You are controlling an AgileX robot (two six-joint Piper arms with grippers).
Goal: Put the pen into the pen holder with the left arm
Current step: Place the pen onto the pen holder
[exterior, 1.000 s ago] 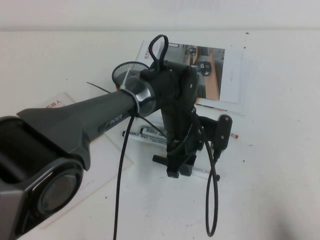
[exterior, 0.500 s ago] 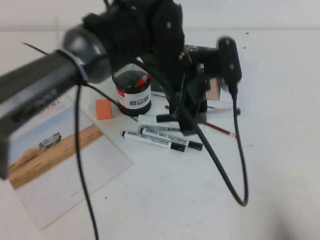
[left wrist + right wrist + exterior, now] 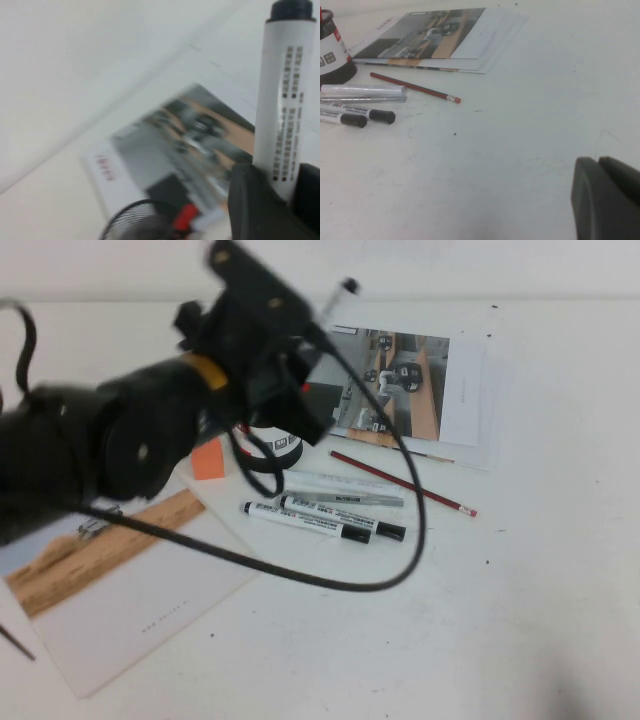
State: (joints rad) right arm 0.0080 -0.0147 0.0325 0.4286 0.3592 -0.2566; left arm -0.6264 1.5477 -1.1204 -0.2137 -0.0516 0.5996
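Note:
Next, the left gripper releases the white pen inside the black mesh pen holder (image 3: 264, 395) (image 3: 143, 225) next to the red pen.
My left gripper (image 3: 316, 328) is raised above the table and shut on the pen (image 3: 282, 90), a white barrel with small dark print and a black end that points away from the fingers. In the high view the pen's end (image 3: 343, 290) sticks up behind the gripper. The pen holder (image 3: 276, 446), a black mesh cup with a white band and a red patch, stands on the table below, mostly hidden by the arm; its lower part (image 3: 134, 221) shows beneath the gripper (image 3: 280, 176). My right gripper (image 3: 598, 161) is shut and low over bare table, far from the holder (image 3: 332, 49).
Two white labelled markers (image 3: 322, 521), a grey-silver pen (image 3: 345, 498) and a red pencil (image 3: 402, 481) lie in front of the holder. An orange block (image 3: 207, 459) sits at its left. A brochure (image 3: 405, 380) lies behind and a leaflet (image 3: 130, 585) at front left.
The left arm has lifted off the table from in front of the markers, carrying the pen, and swung up and back to the left over the holder, its wrist turned.

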